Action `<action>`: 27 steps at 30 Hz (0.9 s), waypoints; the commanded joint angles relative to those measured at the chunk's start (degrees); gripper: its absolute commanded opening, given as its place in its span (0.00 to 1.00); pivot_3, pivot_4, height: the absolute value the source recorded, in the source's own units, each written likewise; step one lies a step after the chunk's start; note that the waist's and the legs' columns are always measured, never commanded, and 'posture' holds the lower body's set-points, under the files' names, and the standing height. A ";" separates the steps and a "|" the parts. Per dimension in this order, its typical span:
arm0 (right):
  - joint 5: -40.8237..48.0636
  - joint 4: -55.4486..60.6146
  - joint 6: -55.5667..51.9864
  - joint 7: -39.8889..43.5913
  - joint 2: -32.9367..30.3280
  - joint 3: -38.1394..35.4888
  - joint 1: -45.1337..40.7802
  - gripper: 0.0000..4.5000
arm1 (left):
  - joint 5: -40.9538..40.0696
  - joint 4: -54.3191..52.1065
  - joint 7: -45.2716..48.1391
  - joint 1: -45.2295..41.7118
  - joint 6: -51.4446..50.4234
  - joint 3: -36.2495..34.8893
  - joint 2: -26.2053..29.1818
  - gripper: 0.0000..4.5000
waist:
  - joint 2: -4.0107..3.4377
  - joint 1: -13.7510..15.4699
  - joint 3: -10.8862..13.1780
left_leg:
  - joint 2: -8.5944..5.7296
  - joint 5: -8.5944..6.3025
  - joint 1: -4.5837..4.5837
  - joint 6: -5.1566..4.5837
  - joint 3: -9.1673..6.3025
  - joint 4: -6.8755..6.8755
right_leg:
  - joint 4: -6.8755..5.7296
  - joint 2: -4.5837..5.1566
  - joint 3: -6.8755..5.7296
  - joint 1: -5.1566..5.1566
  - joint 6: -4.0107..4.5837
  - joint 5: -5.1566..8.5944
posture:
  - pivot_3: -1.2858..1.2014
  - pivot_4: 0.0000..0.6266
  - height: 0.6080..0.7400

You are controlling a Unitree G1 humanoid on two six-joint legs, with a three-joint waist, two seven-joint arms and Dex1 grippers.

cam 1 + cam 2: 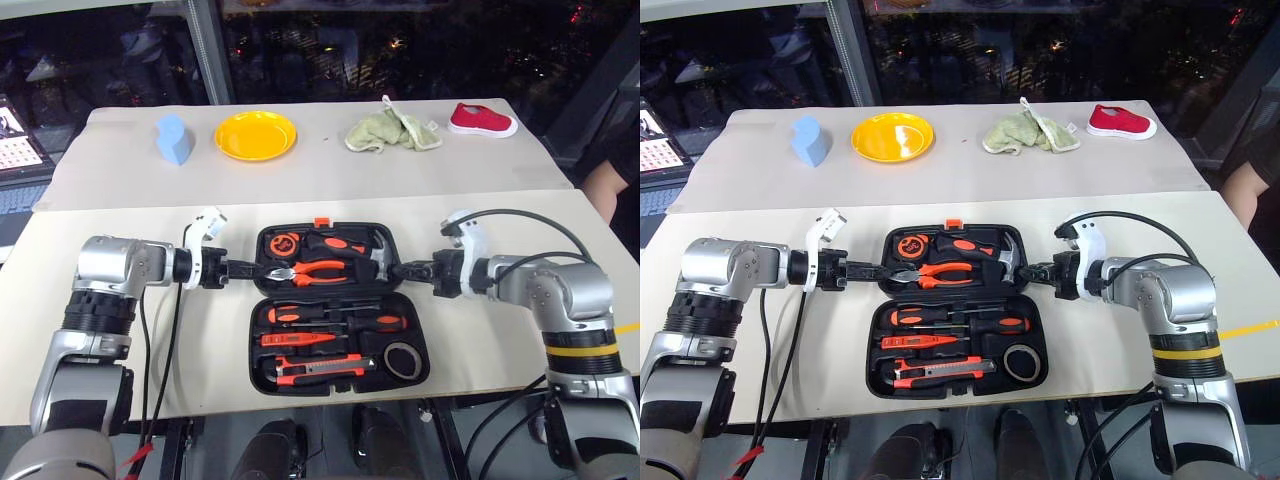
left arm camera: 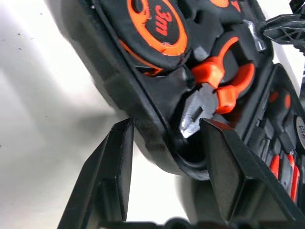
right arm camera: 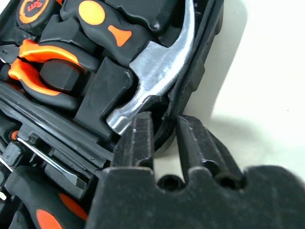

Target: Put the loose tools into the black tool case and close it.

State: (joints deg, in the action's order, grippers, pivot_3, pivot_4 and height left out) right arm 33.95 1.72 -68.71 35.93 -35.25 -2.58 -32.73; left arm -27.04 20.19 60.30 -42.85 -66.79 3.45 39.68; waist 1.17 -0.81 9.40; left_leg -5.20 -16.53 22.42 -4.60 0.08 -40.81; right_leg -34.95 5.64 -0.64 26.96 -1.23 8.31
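Note:
Next, my left gripper pinches the straight rim [image 2: 153,110] beside the pliers before it folds the far half over, because its open fingers sit crooked across that half's rounded corner.
The black tool case [image 1: 253,340] lies open on the near table, its orange latch [image 1: 322,222] on the far rim. In the near half sit two orange-and-black screwdrivers [image 1: 335,318], a slim orange tester [image 1: 300,340], a utility knife [image 1: 320,371] and a grey tape roll [image 1: 403,360]. Pliers [image 1: 315,271] and a hammer [image 1: 375,255] fill the far half. My left gripper [image 1: 255,270] straddles that half's left rim [image 2: 157,143], one finger outside and one inside. On the right rim [image 3: 167,129], beside the hammer head, my right gripper [image 1: 395,270] is part open.
On the far table stand a blue object [image 1: 173,138], a yellow plate [image 1: 256,135], a green cloth [image 1: 392,130] and a red shoe [image 1: 482,120]. A person's arm [image 1: 612,180] shows at the right edge. A laptop [image 1: 15,150] sits at the far left.

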 commanded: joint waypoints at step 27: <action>-1.04 0.95 2.01 1.62 0.44 -0.11 -1.72 0.06 | 2.18 2.72 -1.63 -3.26 -0.91 4.05 0.09 0.58 | 0.00 0.02 0.00 | -0.01 0.00 -0.06 0.00 0.00 -0.04 | -0.01 0.02 0.00 -0.07 0.00 0.00 | 0.52 0.24 1.00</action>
State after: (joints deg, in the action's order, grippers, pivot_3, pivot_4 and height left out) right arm 32.21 1.54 -67.98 36.51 -35.23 -2.41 -32.92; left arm -25.51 22.96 59.46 -45.53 -67.64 7.43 40.02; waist 1.17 -0.79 9.40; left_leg -5.20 -16.53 22.36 -4.60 0.08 -40.84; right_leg -34.96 5.65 -0.62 26.89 -1.23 8.31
